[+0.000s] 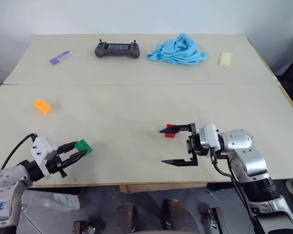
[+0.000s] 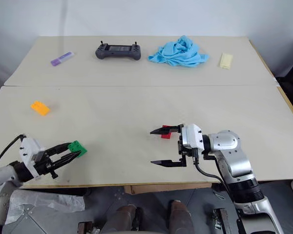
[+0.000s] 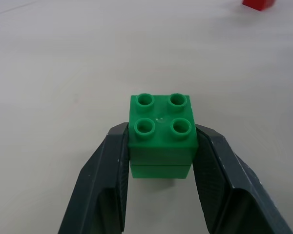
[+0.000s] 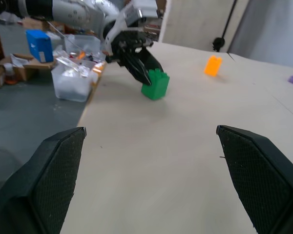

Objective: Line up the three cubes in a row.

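My left gripper should release the green cube on the table (image 1: 138, 130) next to the red cube, on the orange cube's side. The green cube now sits near the table's front edge.
The green cube (image 1: 83, 146) sits near the table's front left edge, and my left gripper (image 1: 79, 150) is shut on it. In the left wrist view both fingers (image 3: 105, 180) press the sides of the studded green cube (image 3: 161, 131). The orange-yellow cube (image 1: 42, 106) lies farther back on the left. The red cube (image 1: 171, 130) rests at front centre, partly hidden behind the upper finger of my right gripper (image 1: 163, 146). That gripper is open and points left, with nothing between its fingers. The right wrist view looks across to the green cube (image 4: 155, 85) and the orange cube (image 4: 212, 65).
Along the back of the table lie a purple tube (image 1: 61, 57), a dark controller (image 1: 117, 49), a crumpled blue cloth (image 1: 178, 50) and a pale yellow flat piece (image 1: 225, 58). A seam (image 1: 136, 84) runs across between the two tabletops.
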Robot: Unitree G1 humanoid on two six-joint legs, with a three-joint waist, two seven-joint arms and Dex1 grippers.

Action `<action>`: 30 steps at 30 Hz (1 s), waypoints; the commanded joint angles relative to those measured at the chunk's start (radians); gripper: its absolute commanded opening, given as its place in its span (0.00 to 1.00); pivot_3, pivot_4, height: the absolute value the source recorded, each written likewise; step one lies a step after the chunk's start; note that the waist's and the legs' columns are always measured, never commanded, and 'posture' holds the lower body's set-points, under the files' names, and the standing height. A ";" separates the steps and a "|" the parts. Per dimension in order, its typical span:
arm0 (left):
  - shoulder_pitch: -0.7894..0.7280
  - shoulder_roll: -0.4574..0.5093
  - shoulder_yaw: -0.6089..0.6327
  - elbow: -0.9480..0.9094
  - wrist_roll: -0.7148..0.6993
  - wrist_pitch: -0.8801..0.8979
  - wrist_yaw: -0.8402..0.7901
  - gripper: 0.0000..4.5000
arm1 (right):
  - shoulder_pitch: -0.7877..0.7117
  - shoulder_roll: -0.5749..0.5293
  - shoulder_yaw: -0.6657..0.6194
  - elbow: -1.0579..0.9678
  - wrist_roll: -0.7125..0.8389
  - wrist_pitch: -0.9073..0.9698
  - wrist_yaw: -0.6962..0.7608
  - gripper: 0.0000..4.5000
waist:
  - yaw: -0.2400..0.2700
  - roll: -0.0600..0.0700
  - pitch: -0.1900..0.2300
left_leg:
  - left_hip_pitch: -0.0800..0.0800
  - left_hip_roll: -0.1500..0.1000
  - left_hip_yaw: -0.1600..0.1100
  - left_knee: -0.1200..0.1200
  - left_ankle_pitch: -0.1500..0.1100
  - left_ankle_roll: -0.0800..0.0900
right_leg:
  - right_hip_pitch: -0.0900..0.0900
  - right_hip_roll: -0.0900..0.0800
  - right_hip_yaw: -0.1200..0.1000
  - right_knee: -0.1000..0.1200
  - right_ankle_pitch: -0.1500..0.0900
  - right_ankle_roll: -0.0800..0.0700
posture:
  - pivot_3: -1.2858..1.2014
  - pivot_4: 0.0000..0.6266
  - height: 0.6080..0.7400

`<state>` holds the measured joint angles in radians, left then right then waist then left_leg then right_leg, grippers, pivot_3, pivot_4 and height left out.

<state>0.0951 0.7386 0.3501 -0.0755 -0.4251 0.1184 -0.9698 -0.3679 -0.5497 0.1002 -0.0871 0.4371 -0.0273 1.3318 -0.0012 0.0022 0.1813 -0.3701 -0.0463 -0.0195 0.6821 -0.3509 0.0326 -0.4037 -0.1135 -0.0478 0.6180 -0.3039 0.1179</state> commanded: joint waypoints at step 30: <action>-1.034 -0.322 -0.569 0.976 0.345 -0.436 -0.421 0.33 | 0.351 -0.156 -0.282 -0.170 -0.005 -0.017 -0.252 1.00 | 0.028 -0.002 0.001 | -0.002 -0.006 0.006 0.004 0.002 0.007 | -0.001 0.001 -0.013 0.003 0.003 0.006 | 0.52 0.24 1.00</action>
<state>-0.9501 0.4197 -0.2201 0.9080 -0.0825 -0.3227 -1.3778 -0.0186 -0.7037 -0.1682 -0.2302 0.4183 -0.0422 1.0893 0.0265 0.0000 0.1824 -0.3725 -0.0525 -0.0141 0.6865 -0.3484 0.0396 -0.4050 -0.1128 -0.0613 0.6210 -0.3010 0.1236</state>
